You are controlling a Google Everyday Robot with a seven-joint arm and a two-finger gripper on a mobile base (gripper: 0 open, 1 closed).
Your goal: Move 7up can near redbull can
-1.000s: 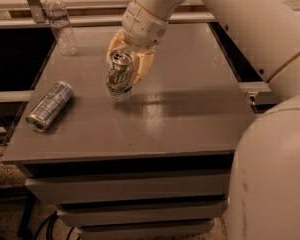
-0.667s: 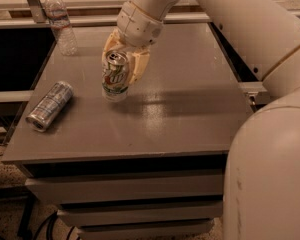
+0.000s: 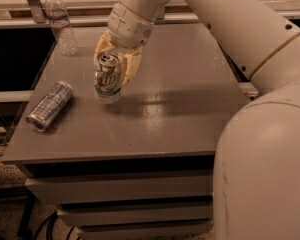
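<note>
The 7up can is to go on the grey table (image 3: pixel 78 105). Next, my gripper lets go of it there, close beside the far end of the redbull can.
The 7up can (image 3: pixel 108 81), white with a green logo and silver top, stands upright and slightly tilted at the middle left of the grey table (image 3: pixel 170 109). My gripper (image 3: pixel 113 68) comes down from above and is shut on the 7up can, with a yellowish finger on each side of it. The redbull can (image 3: pixel 50 105), slim and silver with blue-grey panels, lies on its side near the table's left edge, a short way left of the 7up can.
A clear plastic water bottle (image 3: pixel 60 23) stands at the table's far left corner. My white arm (image 3: pixel 250 44) crosses the upper right and fills the right side. The table's front edge drops to shelves below.
My gripper has carried the 7up can a little to the left, closer to the redbull can. The redbull can and bottle have not moved.
</note>
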